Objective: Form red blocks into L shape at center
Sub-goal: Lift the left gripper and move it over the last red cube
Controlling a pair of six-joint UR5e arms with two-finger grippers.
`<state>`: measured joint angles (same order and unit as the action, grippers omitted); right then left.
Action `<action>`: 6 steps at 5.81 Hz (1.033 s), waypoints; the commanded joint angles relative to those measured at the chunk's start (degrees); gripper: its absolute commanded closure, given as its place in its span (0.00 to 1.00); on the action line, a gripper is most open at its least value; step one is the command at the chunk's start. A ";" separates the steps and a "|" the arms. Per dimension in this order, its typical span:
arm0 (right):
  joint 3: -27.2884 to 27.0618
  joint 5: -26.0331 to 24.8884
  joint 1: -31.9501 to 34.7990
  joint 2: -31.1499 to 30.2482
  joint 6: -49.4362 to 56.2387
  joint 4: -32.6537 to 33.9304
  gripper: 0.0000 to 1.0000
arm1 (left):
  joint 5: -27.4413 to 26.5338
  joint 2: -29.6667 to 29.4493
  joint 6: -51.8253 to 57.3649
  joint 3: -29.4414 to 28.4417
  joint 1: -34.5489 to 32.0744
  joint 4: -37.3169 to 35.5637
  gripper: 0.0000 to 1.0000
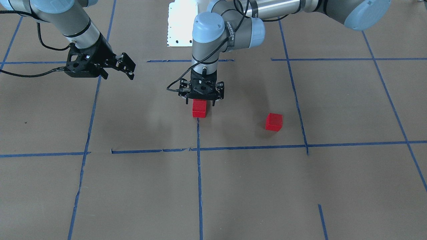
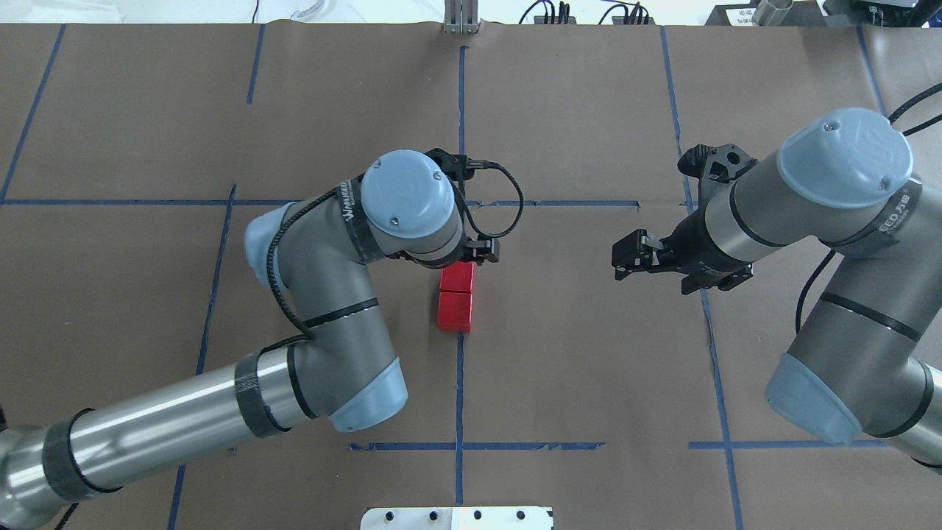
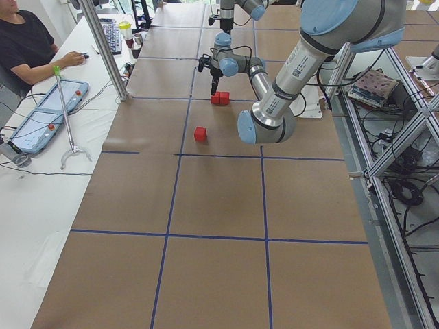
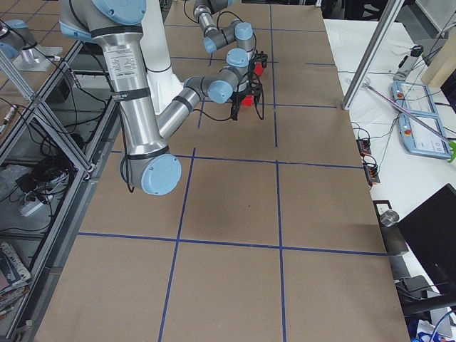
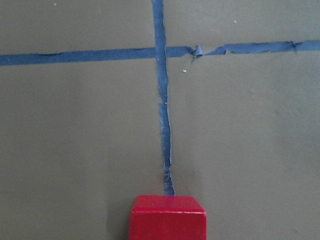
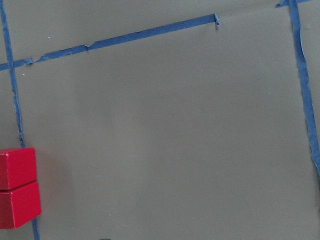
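Note:
The lone red block away from the center column is next for my left gripper, which should go there and close on that block's opposite sides (image 1: 274, 122).
Two red blocks (image 2: 456, 276) (image 2: 454, 311) touch end to end in a short column on the middle blue tape line (image 2: 459, 368) at the center. My left gripper (image 1: 200, 102) hangs straight down over the block farther from my base (image 1: 199, 108), open, with its fingers standing a little wider than that block's top. The nearer block is hidden behind it in the front view. The third red block (image 1: 274, 122) lies alone on the paper on my left side, hidden under my left arm in the overhead view. My right gripper (image 2: 625, 259) is open and empty, hovering to the right.
The white base plate (image 2: 456, 517) is at the table's near edge. My left arm's elbow (image 2: 324, 294) spans the paper left of the column. An operator (image 3: 27, 41) sits beyond the far edge, with tablets beside.

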<state>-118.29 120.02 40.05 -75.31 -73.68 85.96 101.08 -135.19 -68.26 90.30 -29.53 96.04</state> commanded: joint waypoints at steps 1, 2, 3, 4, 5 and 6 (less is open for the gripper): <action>-0.18 0.13 0.03 -0.02 0.02 0.00 0.00 | 0.26 8.77 9.29 7.50 -4.11 0.02 0.00; -0.10 0.22 0.03 -0.19 -0.06 0.00 0.00 | 3.66 11.50 14.60 7.53 -8.22 0.20 0.00; -0.27 0.48 0.03 -0.37 -0.07 0.00 0.00 | 11.09 15.00 18.48 7.53 -11.74 0.37 0.00; -0.18 0.31 0.03 -0.45 -0.07 0.00 0.00 | 12.55 15.04 19.04 6.40 -12.82 0.03 0.01; -0.01 0.05 0.03 -0.46 -0.07 0.00 0.00 | 14.31 15.13 19.83 4.99 -15.18 -0.06 0.05; -0.09 0.04 -0.06 -0.46 -0.07 0.00 0.00 | 17.72 15.04 19.92 1.15 -15.64 0.63 0.05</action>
<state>-118.39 120.13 40.06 -75.75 -73.74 85.96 115.91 -120.17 -48.69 94.41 -44.21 96.24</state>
